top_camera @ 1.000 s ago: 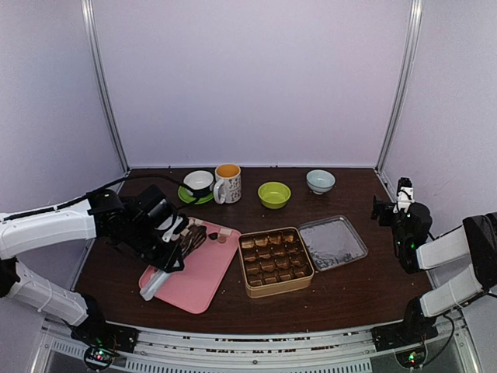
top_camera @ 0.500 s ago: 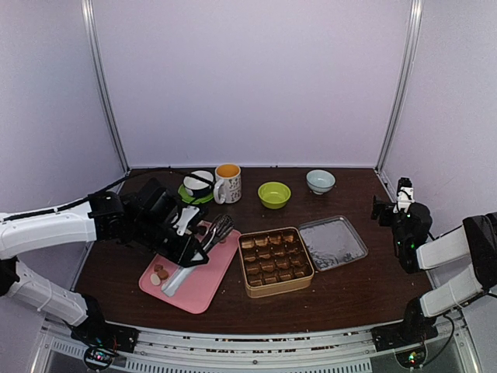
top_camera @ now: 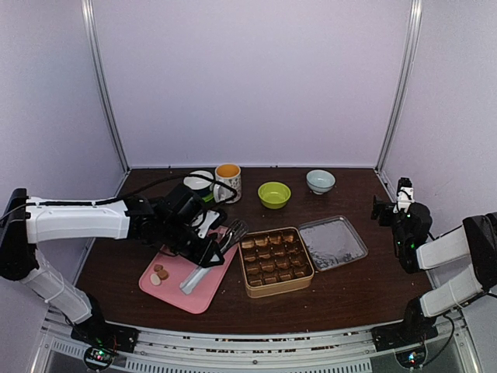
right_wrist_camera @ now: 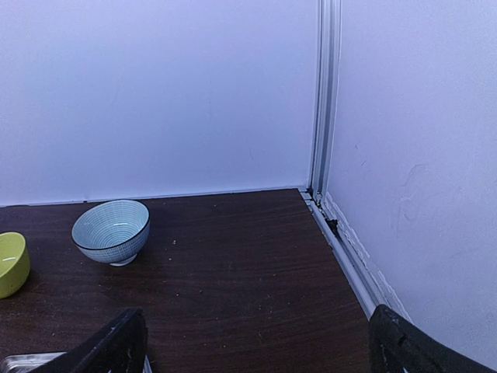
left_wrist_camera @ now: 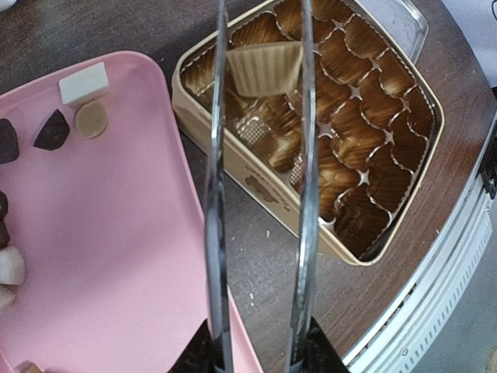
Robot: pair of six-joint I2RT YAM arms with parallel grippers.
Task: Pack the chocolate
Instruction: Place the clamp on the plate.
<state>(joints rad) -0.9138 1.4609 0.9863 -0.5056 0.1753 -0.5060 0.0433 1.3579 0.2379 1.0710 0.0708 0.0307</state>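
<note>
Next, my left gripper releases the tan chocolate piece in the gold tin's far corner cup [top_camera: 248,244] [left_wrist_camera: 220,92], there beside the pink tray.
My left gripper [top_camera: 206,242] is shut on the metal tongs [left_wrist_camera: 304,194], which pinch a tan chocolate piece [left_wrist_camera: 264,66] over the far-left corner of the open gold tin [left_wrist_camera: 256,186]. The tin [top_camera: 278,289] stands at the table's middle, lined with a brown plastic tray of moulded hollows. More chocolate lies on the pink tray [left_wrist_camera: 116,233]: a white square [left_wrist_camera: 84,81], a dark piece [left_wrist_camera: 53,130] and a tan round [left_wrist_camera: 92,118]. A few pieces [top_camera: 159,273] show on the tray in the top view. My right gripper [right_wrist_camera: 264,350] is open and empty at the far right [top_camera: 392,208].
The tin's lid [top_camera: 332,242] lies upside down right of the tin. At the back stand a cup on a green saucer [top_camera: 198,183], a mug [top_camera: 227,183], a green bowl [top_camera: 274,193] and a blue-white bowl [right_wrist_camera: 111,231].
My left arm has swung right from over the pink tray to the tin's left corner, carrying the tongs. Pieces on the tray's near end came into view. The right arm has not moved.
</note>
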